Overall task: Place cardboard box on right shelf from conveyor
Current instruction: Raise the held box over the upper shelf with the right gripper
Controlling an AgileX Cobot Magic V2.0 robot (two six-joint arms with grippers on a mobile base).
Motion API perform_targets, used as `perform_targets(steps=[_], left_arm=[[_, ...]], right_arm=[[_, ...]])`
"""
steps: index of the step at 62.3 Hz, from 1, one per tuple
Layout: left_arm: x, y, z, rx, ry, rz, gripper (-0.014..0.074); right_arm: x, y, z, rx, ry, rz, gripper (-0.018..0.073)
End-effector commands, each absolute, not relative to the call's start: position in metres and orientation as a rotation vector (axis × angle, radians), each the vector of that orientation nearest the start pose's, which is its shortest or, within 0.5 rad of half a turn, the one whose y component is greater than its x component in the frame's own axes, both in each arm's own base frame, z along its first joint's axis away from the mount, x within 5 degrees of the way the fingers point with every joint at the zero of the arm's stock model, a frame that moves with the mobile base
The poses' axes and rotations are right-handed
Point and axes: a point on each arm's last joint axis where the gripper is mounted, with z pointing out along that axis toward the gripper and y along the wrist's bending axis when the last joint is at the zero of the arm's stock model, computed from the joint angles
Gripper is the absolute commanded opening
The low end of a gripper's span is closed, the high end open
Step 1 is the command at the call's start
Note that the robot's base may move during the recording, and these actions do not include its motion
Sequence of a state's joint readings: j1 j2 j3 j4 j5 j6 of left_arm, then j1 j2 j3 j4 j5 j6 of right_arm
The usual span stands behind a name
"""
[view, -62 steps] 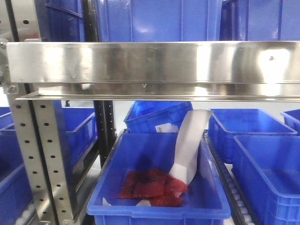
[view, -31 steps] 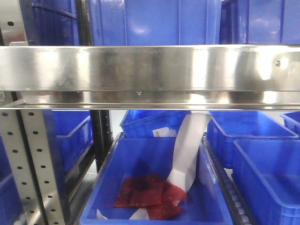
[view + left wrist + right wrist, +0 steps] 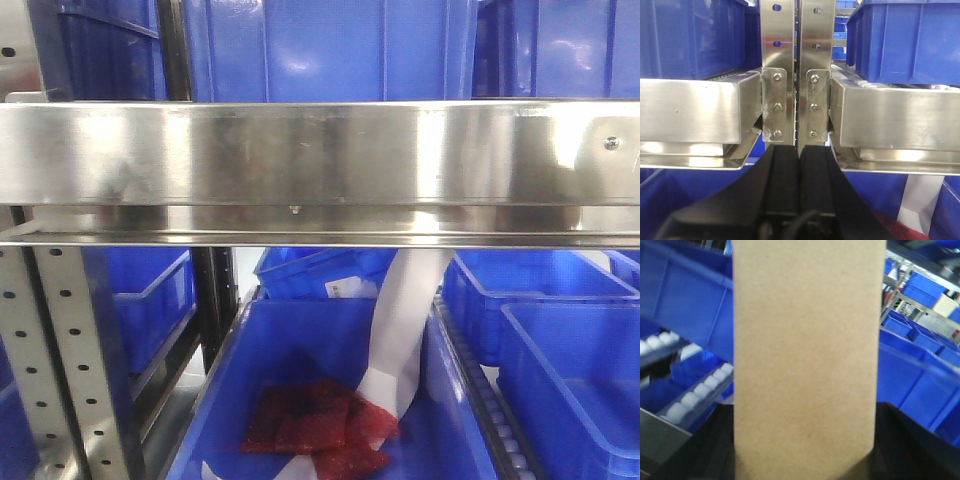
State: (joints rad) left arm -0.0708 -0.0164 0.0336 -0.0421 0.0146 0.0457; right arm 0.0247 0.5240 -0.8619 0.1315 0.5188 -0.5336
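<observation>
I need to let go of the cardboard box, now upright between the black fingers, with my right gripper behind the steel rail, in front of the middle blue bin [image 3: 364, 82].
The cardboard box [image 3: 805, 350], plain tan, fills the middle of the right wrist view, standing upright between the black fingers [image 3: 900, 440] of my right gripper [image 3: 804, 420], which is shut on its lower part. The right shelf shows as a broad shiny steel rail [image 3: 320, 150] across the front view. In the left wrist view, my left gripper [image 3: 799, 147] is shut and empty, its tips pointing at the paired steel uprights [image 3: 797, 75] between two shelf rails [image 3: 895, 117]. The conveyor is out of view.
Blue plastic bins [image 3: 330, 50] stand on the shelf above the rail. Below it, a blue bin [image 3: 320, 380] holds red packets [image 3: 310, 420] and a white paper strip [image 3: 405, 320]. A perforated upright [image 3: 70, 360] stands at left. White rollers [image 3: 695, 390] run beside the box.
In the front view the steel rail has grown broader and sunk lower, and the perforated upright has slid left. The bin below shows less.
</observation>
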Motion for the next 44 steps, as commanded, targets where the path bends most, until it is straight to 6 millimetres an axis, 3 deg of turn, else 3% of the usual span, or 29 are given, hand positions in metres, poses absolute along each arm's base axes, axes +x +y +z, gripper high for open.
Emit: perform_targets(steps=[1,20,27,44], left_arm=[[0.055,-0.004,0.208,0.048,1.428,-0.058,-0.0116],[0.055,-0.004,0.208,0.048,1.428,-0.058,-0.0116],[0.055,-0.004,0.208,0.048,1.428,-0.058,-0.0116],[0.055,-0.004,0.208,0.048,1.428,-0.058,-0.0116]], right_arm=[[0.102,0.011,0.449,-0.469,1.499,-0.296,0.0055],[0.187,0.048,0.468,-0.768,1.490,-0.328,0.0058],[0.216,0.069,0.463,-0.905,1.449,-0.406,0.0058],[0.259,0.130,0.437,-1.109,1.361,-0.398,0.0058]])
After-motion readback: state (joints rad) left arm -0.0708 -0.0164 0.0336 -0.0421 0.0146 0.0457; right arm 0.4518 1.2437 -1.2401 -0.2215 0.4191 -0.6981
